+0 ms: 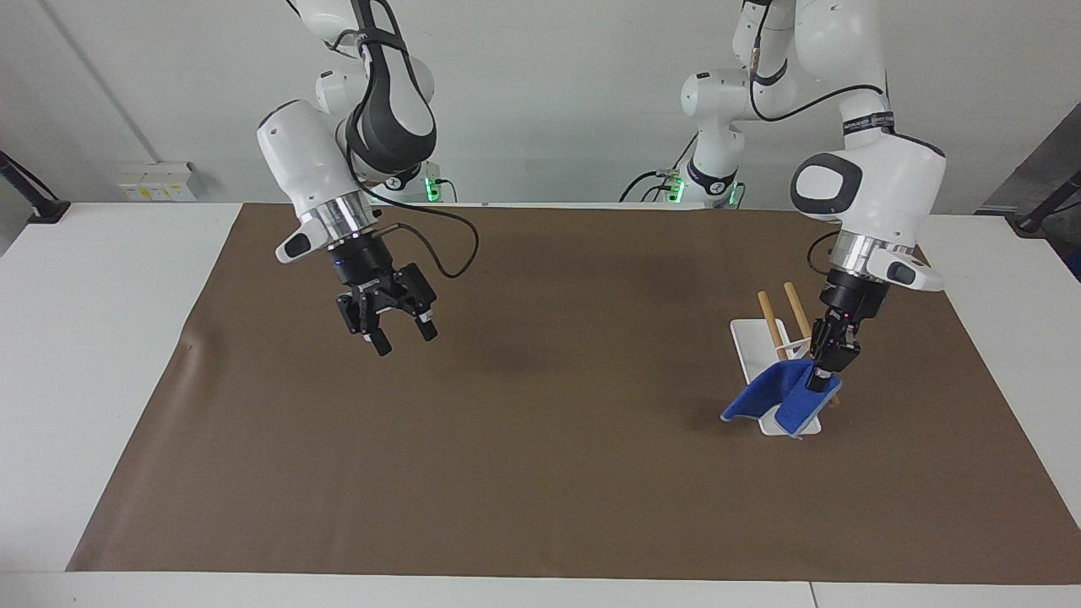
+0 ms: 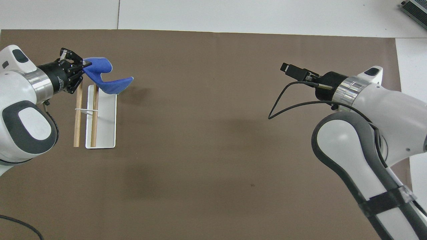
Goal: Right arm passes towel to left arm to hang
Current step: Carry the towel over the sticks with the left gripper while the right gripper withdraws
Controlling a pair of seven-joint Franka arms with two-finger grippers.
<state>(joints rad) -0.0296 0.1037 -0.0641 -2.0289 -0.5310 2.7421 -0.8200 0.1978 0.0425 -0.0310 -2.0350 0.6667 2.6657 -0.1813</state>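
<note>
My left gripper has the blue towel. It will let go of the towel across the middle of the white stand's wooden bars (image 2: 92,108).
The blue towel (image 1: 779,400) hangs from my left gripper (image 1: 817,382), which is shut on one edge of it. The cloth droops over the end of the white stand (image 1: 750,353) that lies farther from the robots, covering the tips of its wooden bars (image 1: 797,309). The overhead view shows the towel (image 2: 106,79) spreading from the left gripper (image 2: 81,68) across the stand (image 2: 106,124) and bars (image 2: 77,117). My right gripper (image 1: 404,338) hangs open and empty above the brown mat toward the right arm's end, and shows edge-on in the overhead view (image 2: 289,68).
A brown mat (image 1: 540,473) covers most of the white table (image 1: 101,338). A black cable (image 2: 283,100) loops off the right wrist. A dark device sits at the table corner (image 2: 415,8).
</note>
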